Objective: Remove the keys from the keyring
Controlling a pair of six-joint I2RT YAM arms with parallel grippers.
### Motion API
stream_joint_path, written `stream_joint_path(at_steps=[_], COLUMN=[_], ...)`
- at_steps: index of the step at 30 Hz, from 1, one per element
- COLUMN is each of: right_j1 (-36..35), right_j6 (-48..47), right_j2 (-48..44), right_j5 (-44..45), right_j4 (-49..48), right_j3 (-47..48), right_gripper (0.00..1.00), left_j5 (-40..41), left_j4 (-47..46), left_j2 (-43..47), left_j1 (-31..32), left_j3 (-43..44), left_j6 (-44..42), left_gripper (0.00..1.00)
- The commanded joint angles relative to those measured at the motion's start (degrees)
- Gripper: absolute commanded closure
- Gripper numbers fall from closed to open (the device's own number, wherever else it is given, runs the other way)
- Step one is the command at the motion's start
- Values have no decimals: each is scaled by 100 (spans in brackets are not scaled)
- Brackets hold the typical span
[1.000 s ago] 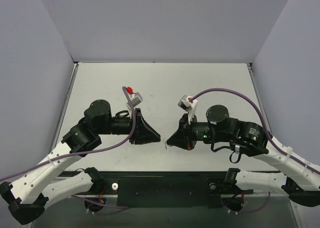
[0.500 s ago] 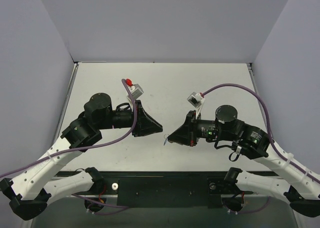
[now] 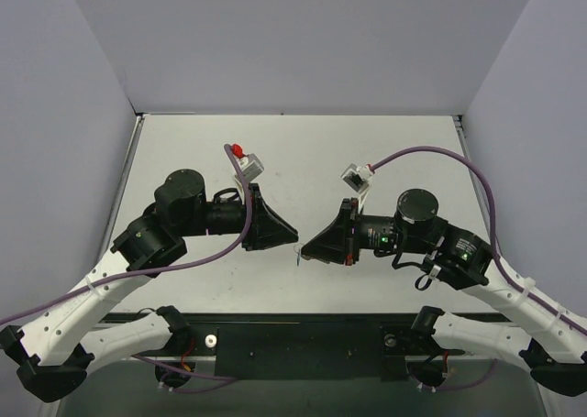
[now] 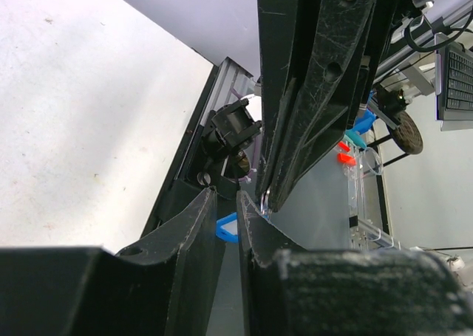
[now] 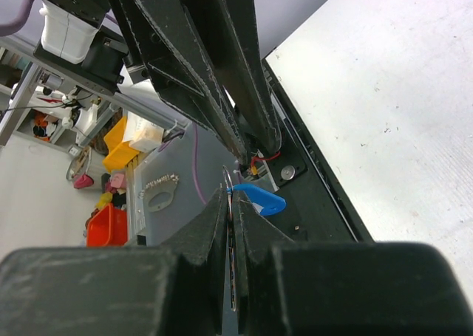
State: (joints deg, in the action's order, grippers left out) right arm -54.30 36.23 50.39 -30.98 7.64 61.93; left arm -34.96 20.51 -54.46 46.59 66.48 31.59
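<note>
I can see the keyring's free edge is outside my left gripper's narrow fingers, so I should back my left gripper off, open it wider and close it on that edge (image 3: pixel 296 249).
My two grippers meet tip to tip above the middle of the table. My right gripper (image 3: pixel 304 251) is shut on a thin silver keyring (image 5: pixel 228 179), held edge-on between its jaws (image 5: pixel 230 196). A blue plastic tag (image 5: pixel 259 199) hangs from the ring. A tiny silver sliver (image 3: pixel 300 257), probably the key, hangs at the right fingertips; I cannot make out its shape. My left gripper (image 3: pixel 295 238) is just left of the ring. Its jaws (image 4: pixel 222 196) stand a narrow gap apart with nothing between them. The blue tag (image 4: pixel 228 229) shows through that gap.
The white table (image 3: pixel 303 160) lies below both grippers, walled in grey at the back and sides. A black rail (image 3: pixel 303 339) with the arm bases runs along the near edge. Purple cables (image 3: pixel 431 156) loop over both wrists.
My left gripper has moved slightly up and away from the table's near edge. My right gripper has edged left, closing on the left fingertips, still holding the ring.
</note>
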Motion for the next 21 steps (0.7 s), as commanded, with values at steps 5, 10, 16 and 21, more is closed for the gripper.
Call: stream_joint_path(at_steps=[5,10,16,21], right_j1=[51,594,1510,1598], right_j6=[-80,-38,578,833], right_j2=[155,357,866,1131], right_j5=[-101,-557,-1559,-2113], right_j4=[-272,-542,-1379,-1755], right_j3=[205,267,556,777], right_gripper=[100,100,100,100], left_j5=[129,674,105,-406], left_j4=[84,242,260,-91], left_j2=[75,181,-91,-188], left_j1=[35,-35,-835,-1353], left_j3=[436,480,691,752], left_j6=[-188,-408,-356,-206], left_gripper=[71,68,60,54])
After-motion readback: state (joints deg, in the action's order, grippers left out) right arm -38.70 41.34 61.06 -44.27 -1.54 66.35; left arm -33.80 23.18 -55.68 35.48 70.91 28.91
